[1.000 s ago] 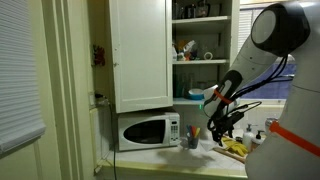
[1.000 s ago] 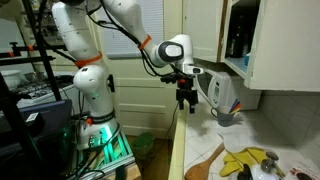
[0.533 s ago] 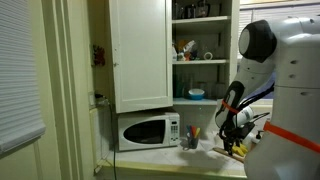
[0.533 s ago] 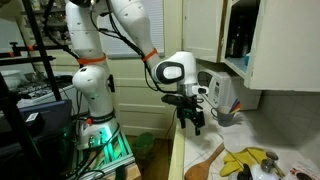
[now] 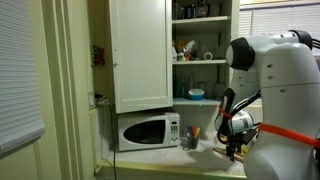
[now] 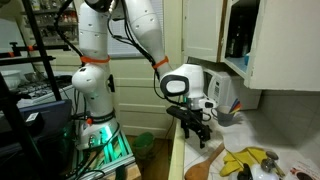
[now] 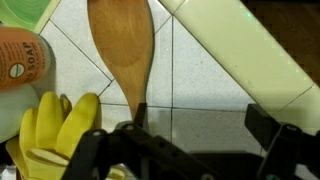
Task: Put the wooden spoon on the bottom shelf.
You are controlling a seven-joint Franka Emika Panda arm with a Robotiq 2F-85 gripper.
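Observation:
My gripper should next close on the handle [image 5: 231, 156] of the wooden spoon, at the handle's narrow part beside the yellow rubber gloves.
The wooden spoon [image 7: 122, 50] lies flat on the tiled counter, bowl away from me, its handle running under the gripper body. My gripper [image 7: 203, 115] is open and empty just above the counter; its left finger [image 7: 140, 112] stands right at the spoon's handle, and the right finger is well off to the side over bare tile. In an exterior view the gripper [image 6: 204, 134] hangs low over the spoon [image 6: 198, 167] at the counter's front. The bottom shelf [image 5: 205, 100] of the open white cabinet is high above the gripper [image 5: 233, 142].
Yellow rubber gloves [image 7: 55, 128] and an orange soap bottle [image 7: 20, 60] lie left of the spoon. A blue bowl [image 5: 196, 94] sits on the bottom shelf. A microwave [image 5: 148, 130] and a holder of utensils [image 6: 228, 106] stand on the counter.
The arm has swung down from beside the utensil holder to just above the counter. The gripper has stayed open.

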